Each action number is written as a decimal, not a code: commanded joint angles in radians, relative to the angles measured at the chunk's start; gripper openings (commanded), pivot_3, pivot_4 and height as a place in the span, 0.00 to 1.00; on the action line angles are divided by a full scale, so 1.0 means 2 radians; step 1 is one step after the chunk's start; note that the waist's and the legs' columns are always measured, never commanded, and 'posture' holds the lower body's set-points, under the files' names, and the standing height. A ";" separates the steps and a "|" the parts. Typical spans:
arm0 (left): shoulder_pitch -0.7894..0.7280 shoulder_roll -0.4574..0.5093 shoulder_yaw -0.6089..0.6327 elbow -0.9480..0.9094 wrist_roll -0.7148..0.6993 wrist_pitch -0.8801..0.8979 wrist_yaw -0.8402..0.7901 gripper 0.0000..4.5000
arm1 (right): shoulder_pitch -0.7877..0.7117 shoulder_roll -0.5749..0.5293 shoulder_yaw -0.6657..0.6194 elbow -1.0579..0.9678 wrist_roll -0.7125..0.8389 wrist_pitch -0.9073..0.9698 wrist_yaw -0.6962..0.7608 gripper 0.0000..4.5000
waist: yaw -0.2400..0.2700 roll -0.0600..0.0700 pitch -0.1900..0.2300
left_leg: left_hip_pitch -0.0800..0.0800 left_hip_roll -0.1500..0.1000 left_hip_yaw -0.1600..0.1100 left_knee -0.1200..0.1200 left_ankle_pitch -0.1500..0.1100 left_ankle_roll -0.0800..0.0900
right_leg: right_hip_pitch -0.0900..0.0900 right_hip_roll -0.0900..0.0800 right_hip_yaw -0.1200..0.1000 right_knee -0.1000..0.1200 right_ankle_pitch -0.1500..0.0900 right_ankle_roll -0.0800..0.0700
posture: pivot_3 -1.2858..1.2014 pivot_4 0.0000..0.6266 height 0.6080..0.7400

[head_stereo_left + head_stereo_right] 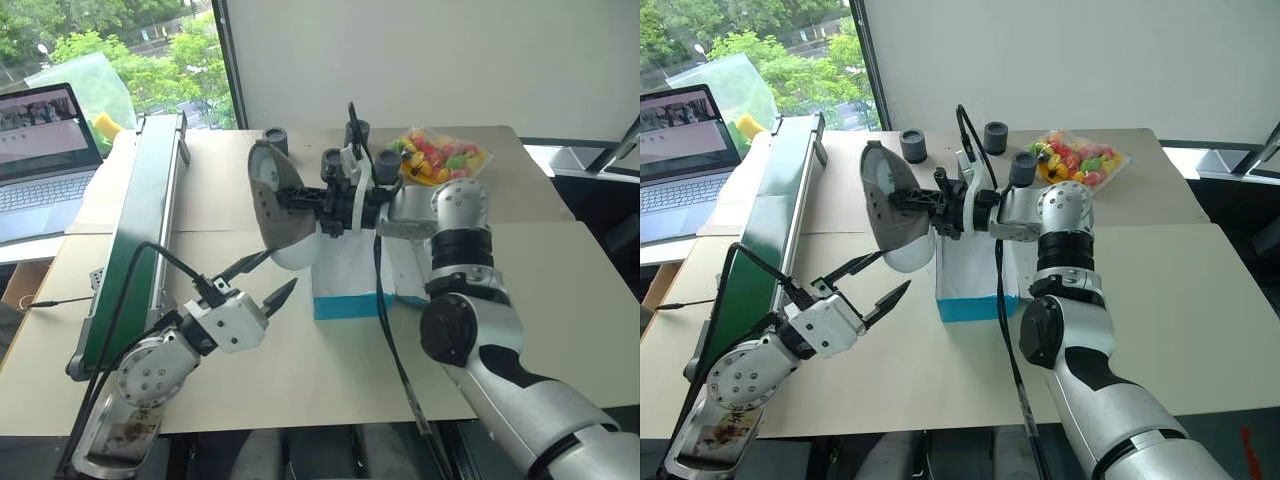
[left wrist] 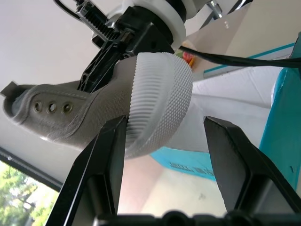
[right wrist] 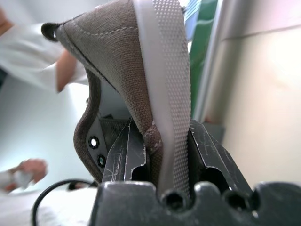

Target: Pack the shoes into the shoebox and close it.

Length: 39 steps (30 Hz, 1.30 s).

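Next, I set the greyish-beige shoe down lengthwise with my right gripper in the middle of the open blue shoebox (image 1: 355,256).
A greyish-beige shoe (image 1: 270,205) with a white sole hangs in the air, toe down, just left of the blue shoebox (image 1: 345,304). My right gripper (image 1: 285,198) is shut on its side wall and sole edge; in the right wrist view both fingers (image 3: 126,157) pinch the shoe (image 3: 141,70). My left gripper (image 1: 277,272) stands open just below and left of the shoe. In the left wrist view its fingers (image 2: 101,162) stand on either side of the ribbed sole (image 2: 157,92) without touching it. The box's inside is hidden behind the shoe and arm.
A long green conveyor (image 1: 135,215) runs along the table's left side, with a laptop (image 1: 40,150) beyond it. Dark cups (image 1: 276,138) and a bag of colourful items (image 1: 445,155) sit behind the box. A person's white sleeve (image 3: 26,47) and hand (image 3: 28,169) show in the right wrist view.
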<state>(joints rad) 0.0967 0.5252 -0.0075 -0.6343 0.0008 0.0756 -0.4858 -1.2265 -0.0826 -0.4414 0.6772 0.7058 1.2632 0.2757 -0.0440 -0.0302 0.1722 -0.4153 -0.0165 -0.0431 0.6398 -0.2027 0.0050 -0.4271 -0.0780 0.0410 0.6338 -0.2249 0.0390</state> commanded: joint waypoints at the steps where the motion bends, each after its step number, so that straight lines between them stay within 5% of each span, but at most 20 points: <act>1: 0.012 -0.016 0.016 -0.049 -0.093 0.122 -0.004 0.61 | 0.006 -0.023 0.050 -0.048 -0.062 -0.102 -0.009 0.19 | 0.001 0.000 0.000 | 0.000 0.000 -0.001 0.000 0.000 0.000 | 0.000 0.000 -0.001 0.000 0.000 0.000 | 0.52 0.24 1.00; 10: 0.029 -0.033 0.026 -0.111 -0.205 0.294 0.019 0.61 | 0.060 -0.049 0.111 -0.169 -0.135 -0.048 -0.103 0.19 | 0.000 0.000 0.000 | 0.000 0.000 -0.001 0.001 0.000 0.000 | 0.000 0.000 0.000 0.004 0.000 0.000 | 0.52 0.24 1.00; 18: -0.003 -0.019 0.032 -0.104 -0.214 0.305 0.019 0.61 | 0.116 -0.017 0.077 -0.258 -0.153 0.033 -0.174 0.19 | 0.000 0.000 0.000 | 0.004 0.000 -0.001 0.002 0.000 0.000 | 0.002 0.001 0.001 0.003 -0.001 -0.001 | 0.52 0.24 1.00; 32: -0.027 -0.027 0.009 -0.102 -0.221 0.306 0.030 0.61 | 0.167 -0.002 0.099 -0.262 -0.205 0.016 -0.200 0.19 | -0.001 0.000 0.000 | 0.004 0.000 0.000 0.002 0.000 0.000 | 0.002 0.001 0.001 0.003 -0.001 -0.001 | 0.52 0.24 1.00; 39: -0.027 -0.028 0.008 -0.105 -0.222 0.306 0.035 0.62 | 0.150 0.017 0.096 -0.276 -0.203 0.016 -0.190 0.69 | 0.000 0.000 0.000 | 0.004 0.000 0.000 0.002 0.000 0.000 | 0.002 0.001 0.001 0.003 -0.001 -0.001 | 0.52 0.24 1.00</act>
<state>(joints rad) 0.0487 0.4705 0.0086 -0.8109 -0.4342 0.6973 -0.4210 -0.8915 -0.0495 -0.2454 0.1808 0.2929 1.3145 -0.1135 -0.0440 -0.0299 0.1718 -0.4067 -0.0165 -0.0431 0.6437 -0.2027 0.0050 -0.4223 -0.0770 0.0430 0.6405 -0.2262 0.0373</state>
